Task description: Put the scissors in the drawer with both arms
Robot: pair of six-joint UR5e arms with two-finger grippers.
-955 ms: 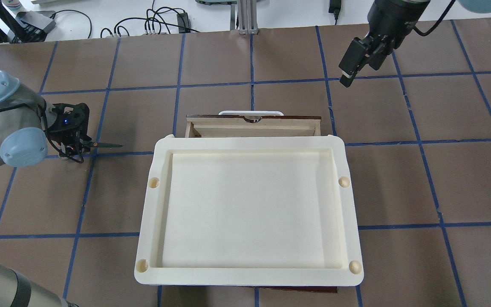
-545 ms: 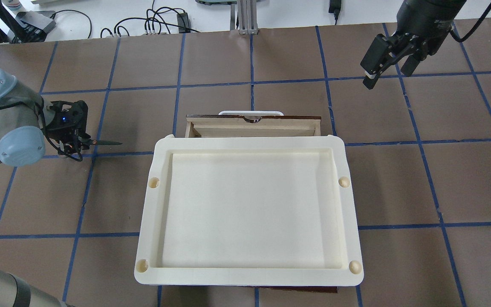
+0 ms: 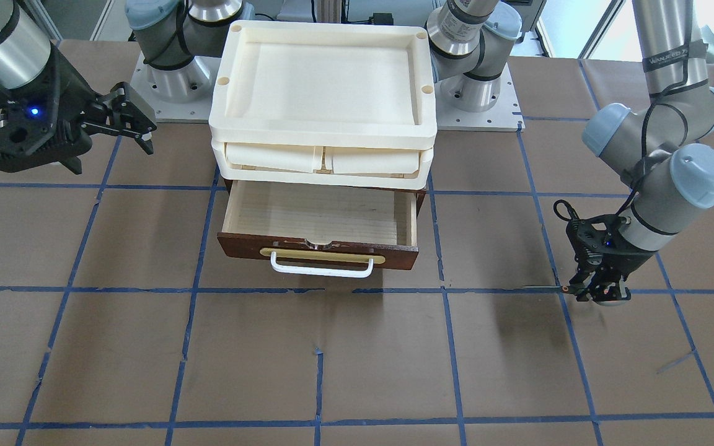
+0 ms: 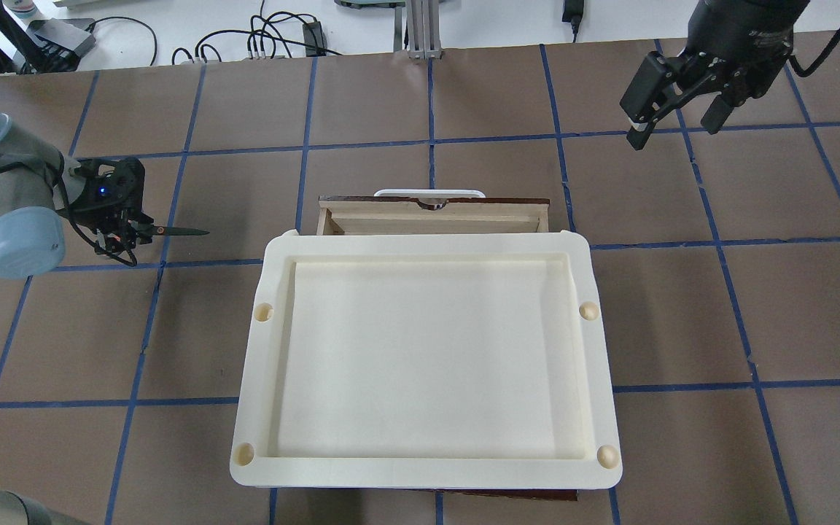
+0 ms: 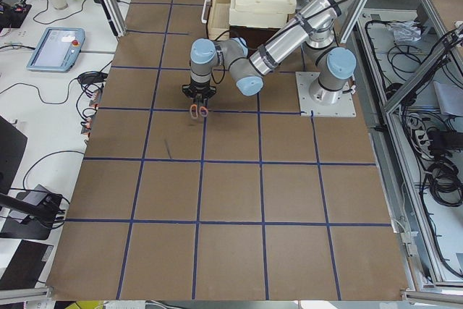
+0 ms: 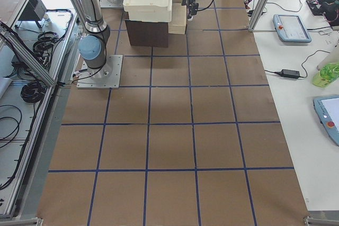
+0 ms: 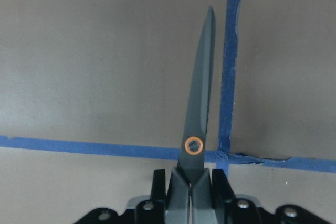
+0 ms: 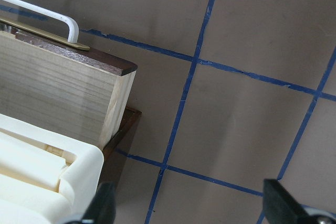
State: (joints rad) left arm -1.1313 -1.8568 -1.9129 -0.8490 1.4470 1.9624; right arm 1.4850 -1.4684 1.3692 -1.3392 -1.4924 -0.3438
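Observation:
The robot's left gripper will release the scissors, now held low over the brown table, on the drawer's pale bottom, close behind its dark front panel (image 3: 343,227).
My left gripper (image 4: 119,222) is shut on the scissors (image 4: 181,232) by their handles, low over the brown table, left of the drawer. The dark blades point toward the drawer; the wrist view shows them closed (image 7: 202,103) between my left gripper's fingers (image 7: 190,190). The front-facing view shows this gripper (image 3: 599,291) at the right. The dark wooden drawer (image 3: 318,251) is pulled open, its pale interior empty, white handle in front. My right gripper (image 4: 674,130) is open and empty, raised beyond the drawer's right front corner (image 8: 123,69); it also shows in the front-facing view (image 3: 137,118).
Two cream plastic trays (image 4: 420,246) are stacked on the cabinet above the drawer and hide most of it from overhead. The arm bases (image 3: 171,87) stand behind the cabinet. Cables and devices (image 4: 274,36) lie past the table's far edge.
My left gripper has moved a little away from the robot with the scissors, still shut on them. My right gripper has moved rightward, away from the drawer's handle side.

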